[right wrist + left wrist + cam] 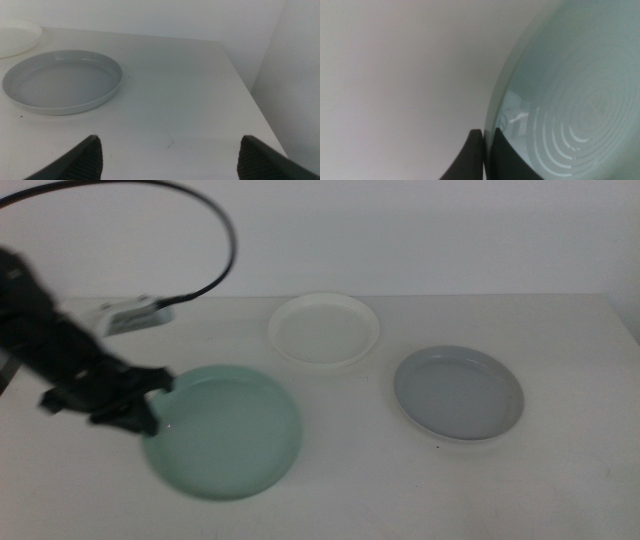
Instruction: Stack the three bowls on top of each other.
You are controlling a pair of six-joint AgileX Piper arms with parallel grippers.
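Next, I release the mint green plate from my left gripper on the bare tabletop (338,445) in front of the cream white plate.
The mint green plate (226,430) is held up above the front left of the table, blurred. My left gripper (150,402) is shut on its left rim; in the left wrist view the two dark fingers (472,157) pinch the green plate's (570,100) edge, one inside and one outside. The cream white plate (324,328) rests at the back centre. To the right lies the grey plate (459,392), also seen close up in the right wrist view as the grey plate (62,82). My right gripper (170,152) is open above bare table, outside the middle view.
A black cable (200,230) arcs over the left arm. The table's right edge (250,95) runs close beside the right gripper, with a white wall beyond. Bare tabletop lies between the green and grey plates.
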